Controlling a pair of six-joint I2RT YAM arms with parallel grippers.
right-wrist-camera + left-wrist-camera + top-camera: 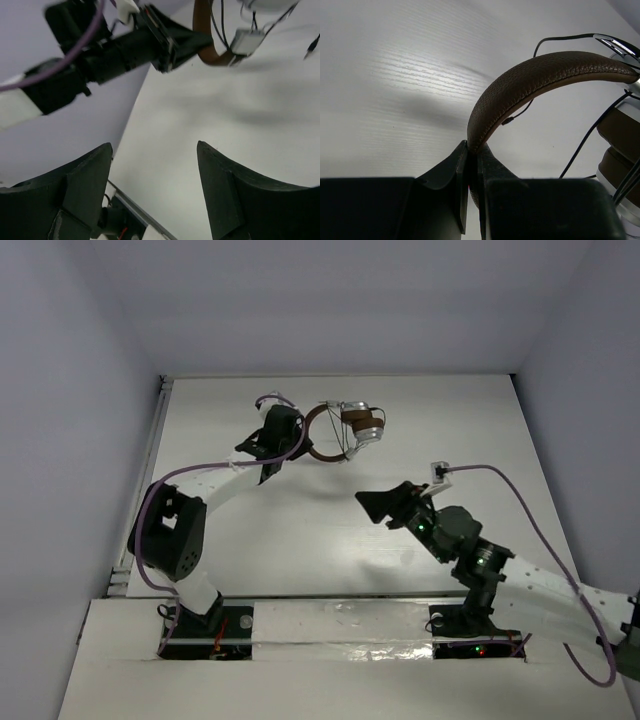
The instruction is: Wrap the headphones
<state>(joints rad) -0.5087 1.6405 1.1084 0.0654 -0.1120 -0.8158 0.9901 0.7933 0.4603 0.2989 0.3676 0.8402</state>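
The headphones, now at the back middle of the table, will be let go by my left gripper, to lie flat on the white table (354, 435) close to the middle of the back wall.
The headphones (345, 430) hang from my left gripper above the back middle of the table, with the brown headband (535, 80) to the left and the silver earcups (365, 424) to the right. The thin dark cable (585, 137) loops round the earcups. My left gripper (472, 150) is shut on the headband's left end; it also shows in the top view (290, 445). My right gripper (155, 145) is open and empty, above the table's middle right (375, 505), apart from the headphones. The headband (207, 47) shows at the top of the right wrist view.
The white table (300, 540) has walls on the left, back and right. The left arm (100, 55) crosses the upper left of the right wrist view. Purple arm cables (540, 530) hang over the right side.
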